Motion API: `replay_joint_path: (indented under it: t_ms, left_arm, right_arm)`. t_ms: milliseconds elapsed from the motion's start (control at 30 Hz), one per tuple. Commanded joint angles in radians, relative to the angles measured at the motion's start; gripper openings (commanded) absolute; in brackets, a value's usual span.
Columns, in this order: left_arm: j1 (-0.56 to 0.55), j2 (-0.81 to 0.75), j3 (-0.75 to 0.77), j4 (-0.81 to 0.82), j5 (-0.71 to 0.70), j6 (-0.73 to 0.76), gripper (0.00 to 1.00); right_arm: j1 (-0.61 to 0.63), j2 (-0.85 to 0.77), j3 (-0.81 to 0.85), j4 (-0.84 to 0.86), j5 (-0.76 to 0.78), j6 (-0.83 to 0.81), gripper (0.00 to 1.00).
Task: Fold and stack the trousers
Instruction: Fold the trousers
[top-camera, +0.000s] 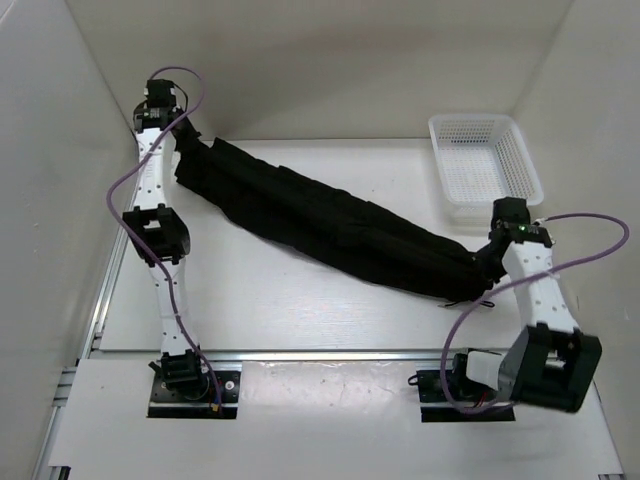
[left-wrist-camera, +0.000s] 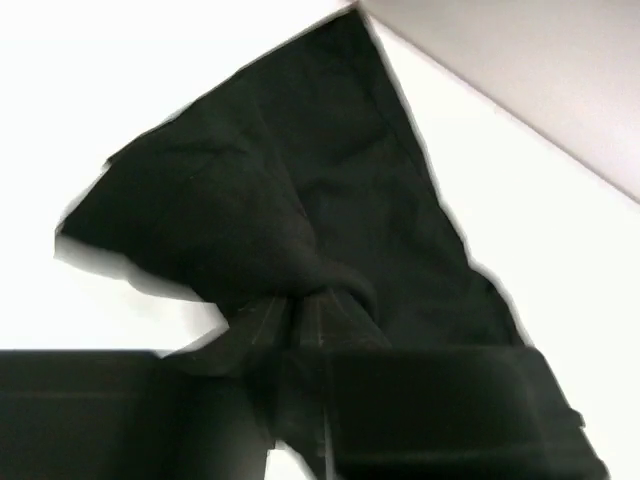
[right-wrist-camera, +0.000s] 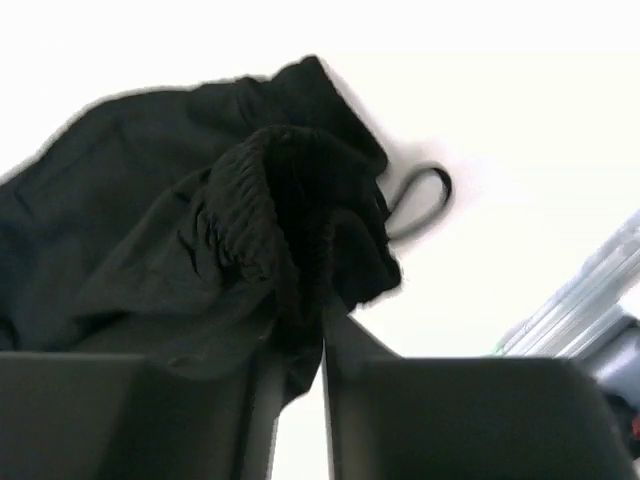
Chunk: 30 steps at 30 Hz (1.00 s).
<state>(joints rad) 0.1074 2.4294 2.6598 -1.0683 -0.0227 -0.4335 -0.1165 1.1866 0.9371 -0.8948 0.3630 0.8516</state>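
The trousers lie at a slant with their leg end bunched far out in my left gripper, so I should next use that gripper to take the trousers' near edge (top-camera: 190, 184) and pull it back toward my base.
The black trousers (top-camera: 330, 225) stretch in a long band from the back left of the table to the front right. My left gripper (top-camera: 183, 128) is shut on their leg end at the back left; in the left wrist view the cloth (left-wrist-camera: 290, 200) bunches into the shut jaws of my left gripper (left-wrist-camera: 300, 320). My right gripper (top-camera: 487, 262) is shut on the gathered waistband at the front right. In the right wrist view the ribbed waistband (right-wrist-camera: 280, 200) is pinched in my right gripper (right-wrist-camera: 320, 320), and a black cord loop (right-wrist-camera: 425, 200) hangs beside it.
A white mesh basket (top-camera: 486, 165) stands at the back right, close behind my right gripper. White walls (top-camera: 60, 150) enclose the table on the left, back and right. A metal rail (top-camera: 330, 355) runs along the table's near edge.
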Motion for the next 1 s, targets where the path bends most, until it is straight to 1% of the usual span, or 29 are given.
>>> replay_joint_path:
  t_ms: [0,33,67,100,133,200,233,300,333,367,400,433,467,533,567,600,633,667,733,767,800,833,900,967]
  left_arm:
    - [0.017,0.022,0.142,0.155,0.032,-0.027,0.32]
    - [0.017,0.022,0.153,0.183,0.076,-0.014,0.82]
    - [0.017,0.022,0.137,0.192,0.087,-0.014,0.85]
    - [0.017,-0.010,0.118,0.192,0.087,0.001,0.89]
    - [0.017,-0.027,0.098,0.192,0.087,0.010,1.00]
    - [0.017,-0.061,0.026,0.192,0.087,0.029,1.00]
    - [0.026,-0.097,-0.001,0.192,0.087,0.044,1.00]
    - [0.035,-0.133,-0.082,0.192,0.078,0.058,1.00]
    - [0.047,-0.166,-0.110,0.192,0.078,0.068,0.97]
    - [0.048,-0.184,-0.139,0.192,0.078,0.068,0.91]
    - [0.061,-0.197,-0.196,0.182,0.078,0.081,0.82]
    - [0.070,-0.210,-0.219,0.173,0.061,0.081,0.61]
    - [0.071,-0.219,-0.244,0.159,0.052,0.093,0.52]
    - [0.071,-0.231,-0.308,0.145,0.034,0.104,0.42]
    - [0.071,-0.231,-0.322,0.127,0.017,0.104,0.39]
    - [0.071,-0.231,-0.333,0.101,0.003,0.095,0.43]
    - [0.071,-0.211,-0.342,0.085,-0.008,0.085,0.49]
    - [0.071,-0.182,-0.342,0.071,-0.008,0.085,0.52]
    - [0.071,-0.147,-0.342,0.050,0.012,0.075,0.60]
    - [0.061,-0.130,-0.342,0.038,0.012,0.075,0.62]
    - [0.061,-0.097,-0.342,0.037,0.012,0.065,0.63]
    - [0.051,-0.083,-0.342,0.028,0.012,0.065,0.65]
    - [0.051,-0.044,-0.351,0.028,0.021,0.055,0.65]
    - [0.041,-0.024,-0.351,0.028,0.030,0.033,0.70]
  right_arm:
    - [-0.100,0.118,0.090,0.198,-0.106,-0.150,0.25]
    - [-0.130,0.211,0.161,0.174,-0.131,-0.161,0.39]
    - [-0.130,0.244,0.186,0.146,-0.122,-0.177,0.51]
    - [-0.130,0.261,0.186,0.134,-0.122,-0.186,0.79]
    - [-0.130,0.261,0.186,0.134,-0.113,-0.186,0.88]
    - [-0.130,0.237,0.155,0.134,-0.113,-0.197,0.97]
    - [-0.130,0.208,0.146,0.134,-0.096,-0.197,1.00]
    - [-0.130,0.173,0.135,0.134,-0.076,-0.206,1.00]
    - [-0.130,0.139,0.135,0.134,-0.044,-0.206,0.99]
    - [-0.130,0.124,0.135,0.134,-0.033,-0.223,0.97]
    - [-0.130,0.110,0.144,0.122,-0.024,-0.223,0.97]
    - [-0.130,0.088,0.161,0.111,-0.009,-0.233,0.95]
    - [-0.130,0.079,0.170,0.096,0.005,-0.243,0.94]
    - [-0.162,0.065,0.198,0.086,0.016,-0.243,0.94]
    - [-0.179,0.065,0.210,0.054,0.016,-0.243,0.90]
    - [-0.208,0.051,0.222,0.054,-0.002,-0.243,0.87]
    - [-0.209,0.051,0.223,0.054,-0.024,-0.243,0.83]
    - [-0.209,0.041,0.223,0.065,-0.092,-0.258,0.68]
    - [-0.209,0.041,0.191,0.077,-0.201,-0.270,0.54]
    - [-0.200,0.041,0.177,0.077,-0.237,-0.281,0.42]
    - [-0.178,0.041,0.158,0.092,-0.295,-0.281,0.22]
    - [-0.163,0.031,0.117,0.108,-0.306,-0.281,0.14]
    - [-0.112,0.031,0.080,0.134,-0.320,-0.295,0.07]
    - [-0.092,0.041,0.039,0.158,-0.346,-0.295,0.07]
